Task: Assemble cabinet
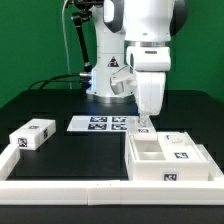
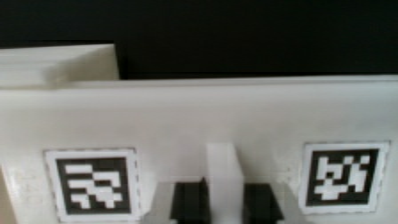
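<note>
Next, I release the white door in the cabinet body's open compartment [image 1: 150, 147], beside the tagged door already fitted there.
The white boxy cabinet body [image 1: 168, 157] lies open side up at the exterior view's right, with tags on its front. My gripper [image 1: 143, 124] reaches straight down over its far left corner, holding a loose panel. In the wrist view the face of a separate white panel that I hold [image 2: 214, 110] fills most of the frame, with one tag [image 2: 93, 182] on each side. My gripper [image 2: 222, 205] has its two black fingers [image 2: 185, 203] closed on a thin white upright strip [image 2: 222, 170] of a loose panel, holding it to go into the cabinet. A smaller white cabinet block [image 1: 31, 137] with tags lies apart at the exterior view's left.
The marker board [image 1: 100, 123] lies flat behind the cabinet body, just left of my gripper. A long white border rail [image 1: 60, 186] runs along the front edge. The arm's base [image 1: 105, 85] and cables stand at the back.
</note>
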`<state>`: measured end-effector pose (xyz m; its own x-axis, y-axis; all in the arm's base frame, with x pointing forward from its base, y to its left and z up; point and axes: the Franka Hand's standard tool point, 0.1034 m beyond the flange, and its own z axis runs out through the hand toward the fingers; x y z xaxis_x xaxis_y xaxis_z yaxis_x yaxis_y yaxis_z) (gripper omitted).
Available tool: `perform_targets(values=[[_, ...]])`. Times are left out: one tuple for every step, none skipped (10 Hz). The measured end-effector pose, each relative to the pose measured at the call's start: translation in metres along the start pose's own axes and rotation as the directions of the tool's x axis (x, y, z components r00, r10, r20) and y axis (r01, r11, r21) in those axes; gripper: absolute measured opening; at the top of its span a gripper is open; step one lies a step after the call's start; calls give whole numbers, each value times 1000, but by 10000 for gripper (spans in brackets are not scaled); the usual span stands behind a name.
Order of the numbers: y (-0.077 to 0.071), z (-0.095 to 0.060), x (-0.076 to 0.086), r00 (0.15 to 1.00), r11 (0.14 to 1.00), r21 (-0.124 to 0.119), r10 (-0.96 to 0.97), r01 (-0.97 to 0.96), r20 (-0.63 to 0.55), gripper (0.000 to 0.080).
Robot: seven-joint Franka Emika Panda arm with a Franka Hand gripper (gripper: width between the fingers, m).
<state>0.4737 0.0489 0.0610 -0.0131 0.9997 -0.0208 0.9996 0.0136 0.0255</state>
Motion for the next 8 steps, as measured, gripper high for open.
perform_targets(values=[[0,2,-2,1000,1000,4,0,0,-1,69],[-2,4,-2,1000,1000,6,2,-2,-2,69],[-2,4,0,1000,1000,-17,6,-6,-13,69],[-3,5,0,1000,1000,-14,5,-6,-13,69],[-3,5,0,1000,1000,-14,5,-6,-13,69],[-4,6,0,1000,1000,-12,6,-6,-14,69],[-1,7,0,1000,1000,-20,2,-3,-19,69],[8,6,1,1000,1000,-22,2,-3,-18,69]])
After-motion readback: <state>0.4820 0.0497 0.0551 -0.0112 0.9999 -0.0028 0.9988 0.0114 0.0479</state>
